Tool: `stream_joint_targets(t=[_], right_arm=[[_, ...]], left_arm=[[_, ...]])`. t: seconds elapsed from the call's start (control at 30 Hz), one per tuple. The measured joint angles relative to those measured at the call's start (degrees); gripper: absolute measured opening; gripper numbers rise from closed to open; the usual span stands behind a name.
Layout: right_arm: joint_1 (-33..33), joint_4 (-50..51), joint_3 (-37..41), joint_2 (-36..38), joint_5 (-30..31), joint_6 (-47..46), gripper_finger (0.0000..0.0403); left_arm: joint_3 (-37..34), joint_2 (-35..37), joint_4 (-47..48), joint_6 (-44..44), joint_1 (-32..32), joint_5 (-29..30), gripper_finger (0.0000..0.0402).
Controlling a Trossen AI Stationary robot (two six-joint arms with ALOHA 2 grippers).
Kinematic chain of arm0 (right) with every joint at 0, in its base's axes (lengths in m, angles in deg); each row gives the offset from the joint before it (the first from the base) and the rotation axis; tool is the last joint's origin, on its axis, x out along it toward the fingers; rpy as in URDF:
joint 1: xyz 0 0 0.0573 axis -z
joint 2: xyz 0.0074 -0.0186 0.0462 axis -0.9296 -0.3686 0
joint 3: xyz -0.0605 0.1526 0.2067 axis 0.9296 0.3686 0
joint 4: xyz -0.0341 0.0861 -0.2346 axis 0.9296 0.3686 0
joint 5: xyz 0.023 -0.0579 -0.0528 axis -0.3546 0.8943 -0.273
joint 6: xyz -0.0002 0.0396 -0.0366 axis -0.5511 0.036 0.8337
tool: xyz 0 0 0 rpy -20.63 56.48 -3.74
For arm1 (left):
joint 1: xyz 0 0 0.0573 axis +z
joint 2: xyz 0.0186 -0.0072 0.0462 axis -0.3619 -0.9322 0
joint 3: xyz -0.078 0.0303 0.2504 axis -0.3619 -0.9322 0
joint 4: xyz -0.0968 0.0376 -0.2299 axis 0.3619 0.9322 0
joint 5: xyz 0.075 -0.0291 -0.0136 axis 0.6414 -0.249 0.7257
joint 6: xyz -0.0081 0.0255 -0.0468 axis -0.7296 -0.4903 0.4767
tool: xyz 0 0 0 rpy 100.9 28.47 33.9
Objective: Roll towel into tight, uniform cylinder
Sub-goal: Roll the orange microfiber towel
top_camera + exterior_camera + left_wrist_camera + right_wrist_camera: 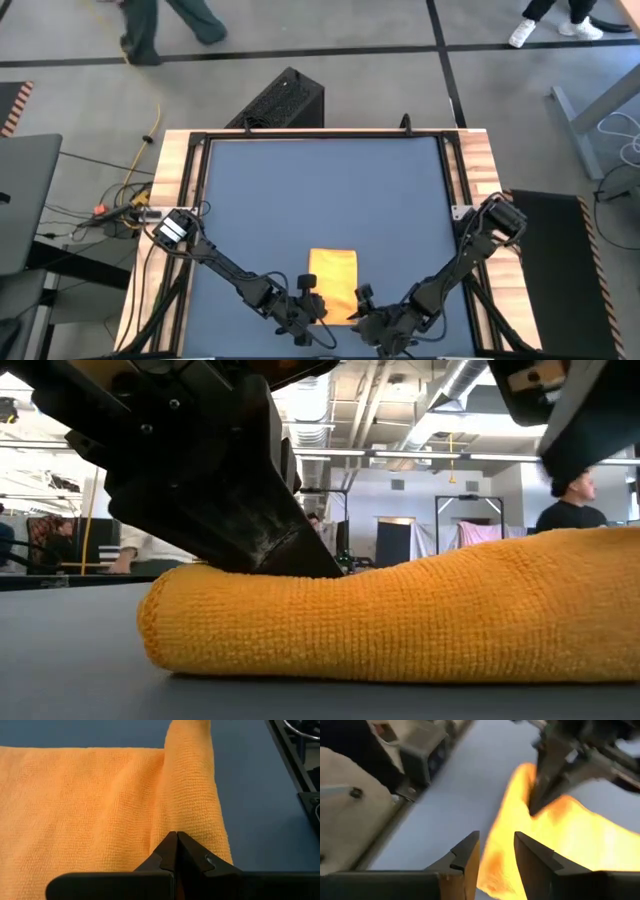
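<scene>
The roll's end near the robot's right gripper rises higher than the roll's end under the left gripper, so the right gripper should pinch the roll's raised end (496, 881) and hold it down.
The yellow towel (334, 280) lies on the blue mat near the table's near edge. Its near part is rolled into a thick fold (192, 790) and the rest lies flat (75, 810). My left gripper (177, 840) is shut, with its tips down on the rolled part near the roll's left end (285, 560). My right gripper (496, 851) stands open just off the roll's right end (362, 300). In the low view it is raised above the towel (590, 430), with nothing between its fingers. My left gripper presses its shut fingertips (170, 851) down on the top of the towel's rolled fold (187, 822), near the roll's left end. It comes slanting down from the table's near left. The roll is dented under the tips (300, 572), and the towel lies on the mat.
Black rails (172, 190) frame the blue mat (320, 190), which stretches bare beyond the towel toward the far edge. A black box (285, 100) stands past the far edge and cables (130, 205) lie at the left. People show in the room behind (570, 500).
</scene>
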Motion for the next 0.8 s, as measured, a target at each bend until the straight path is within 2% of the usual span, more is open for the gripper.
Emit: stream_joint_targets(t=[0.23, 0.57, 0.7, 0.8], right_arm=[[0.4, 1.7, 0.0, 0.0, 0.4, -3.8, 0.0179], [0.3, 1.2, 0.7, -3.9, 0.8, -8.4, 0.0177], [-0.1, 3.1, 0.6, -3.8, 5.2, -13.1, 0.0160], [-0.5, 3.6, 0.6, -3.8, 6.3, -14.3, 0.0121]], left_arm=[[0.0, 0.0, 0.0, 0.0, 0.0, 0.0, 0.0000], [0.0, 0.0, 0.5, 0.0, 0.0, -0.4, 0.0000], [0.0, 0.0, 1.2, 0.5, 0.0, -0.7, 0.0000], [0.0, 0.1, 2.1, 0.7, 0.1, -1.9, 0.0000]])
